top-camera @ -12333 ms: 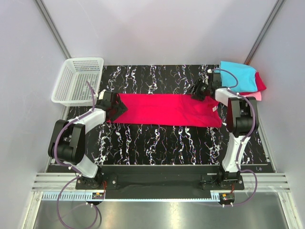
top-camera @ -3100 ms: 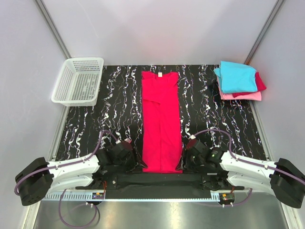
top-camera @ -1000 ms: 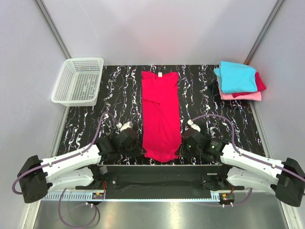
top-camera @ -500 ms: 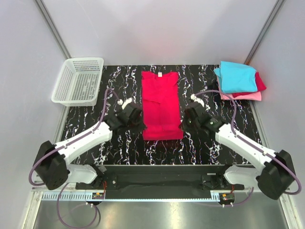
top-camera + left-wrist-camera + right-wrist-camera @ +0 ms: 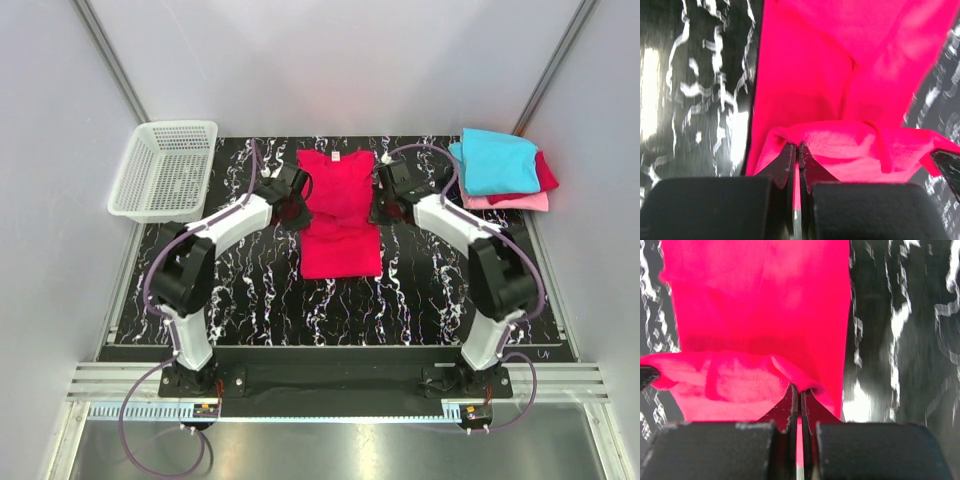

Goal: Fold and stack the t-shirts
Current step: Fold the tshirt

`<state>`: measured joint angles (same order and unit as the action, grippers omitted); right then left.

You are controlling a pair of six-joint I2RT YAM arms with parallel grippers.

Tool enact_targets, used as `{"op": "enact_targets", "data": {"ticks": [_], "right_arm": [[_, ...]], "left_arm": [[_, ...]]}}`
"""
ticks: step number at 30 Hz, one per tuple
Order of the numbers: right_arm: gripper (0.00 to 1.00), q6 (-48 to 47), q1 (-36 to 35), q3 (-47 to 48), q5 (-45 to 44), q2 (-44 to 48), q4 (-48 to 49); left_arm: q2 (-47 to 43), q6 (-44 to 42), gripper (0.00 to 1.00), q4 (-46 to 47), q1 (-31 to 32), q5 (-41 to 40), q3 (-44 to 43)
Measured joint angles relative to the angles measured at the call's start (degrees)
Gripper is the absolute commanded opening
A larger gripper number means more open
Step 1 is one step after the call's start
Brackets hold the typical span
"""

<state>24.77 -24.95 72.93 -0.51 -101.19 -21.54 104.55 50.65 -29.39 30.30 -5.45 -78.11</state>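
Note:
The red t-shirt's hem lies rumpled, so my left gripper will open, take the hem's corner (image 5: 778,136) and pull it flat toward the collar.
A bright crimson-red t-shirt (image 5: 340,240) lies lengthwise in the middle of the table, its near half doubled over toward the collar. My left gripper (image 5: 296,207) is shut on the left corner of the lifted hem. My right gripper (image 5: 384,206) is shut on the right corner. In the left wrist view the gripper (image 5: 796,146) pinches a ridge of red cloth (image 5: 805,75). The right wrist view shows the same, with the gripper (image 5: 797,389) nipping the hem above the flat red cloth (image 5: 760,290). A folded cyan t-shirt (image 5: 497,160) tops a stack at the far right, over a dark red one (image 5: 546,173) and a pink one (image 5: 522,202).
A white mesh basket (image 5: 165,170) stands at the far left corner. The black marbled table top (image 5: 420,290) shows bare between the shirt and the arm bases. Metal frame posts rise at both back corners.
Both grippers have carried the red shirt's hem from the near edge away toward the collar, doubling the shirt over. The arms now reach far out over the table.

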Motion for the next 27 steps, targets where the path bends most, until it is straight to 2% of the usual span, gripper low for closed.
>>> {"op": "enact_targets", "data": {"ticks": [3, 5, 7, 8, 12, 16, 18, 19, 24, 27], "right_arm": [[0.03, -1.64, 1.25, 5.6, 1.86, -6.69, 0.74], [0.18, -2.32, 2.1, 9.09, 2.93, -10.38, 0.92], [0.22, -3.21, 2.78, 11.8, 3.45, -12.81, 0.96], [0.29, -3.65, 3.13, 13.0, 3.69, -13.79, 0.96], [0.35, -5.09, 4.48, 16.46, 4.52, -15.61, 1.25], [0.37, -5.9, 5.49, 17.14, 4.81, -15.67, 2.62], [0.37, -5.97, 5.81, 17.14, 5.03, -15.67, 2.99], [0.37, -5.97, 5.92, 17.14, 5.2, -15.67, 3.08], [0.36, -5.92, 6.23, 16.61, 6.75, -15.67, 3.93], [0.36, -5.88, 6.23, 14.69, 8.09, -15.54, 5.03]], "left_arm": [[5.84, -1.33, 0.0, 0.66, -2.03, 1.16, -3.65], [8.87, -2.58, 0.0, 0.9, -3.3, 2.03, -5.75], [11.67, -4.44, 0.0, 1.64, -4.39, 2.99, -8.28], [12.7, -5.42, 0.0, 2.6, -4.81, 3.37, -9.2], [13.99, -9.64, 0.07, 8.87, -6.54, 5.29, -9.35], [11.91, -11.04, 0.2, 21.75, -8.33, 7.65, -3.06], [9.35, -10.12, 0.33, 28.79, -9.75, 9.51, 2.84], [8.15, -9.33, 0.36, 32.26, -10.6, 10.75, 5.6], [7.82, -0.09, 0.48, 48.63, -15.06, 20.39, 11.56], [11.78, 10.4, 0.56, 64.65, -17.38, 28.44, 12.11]]}}
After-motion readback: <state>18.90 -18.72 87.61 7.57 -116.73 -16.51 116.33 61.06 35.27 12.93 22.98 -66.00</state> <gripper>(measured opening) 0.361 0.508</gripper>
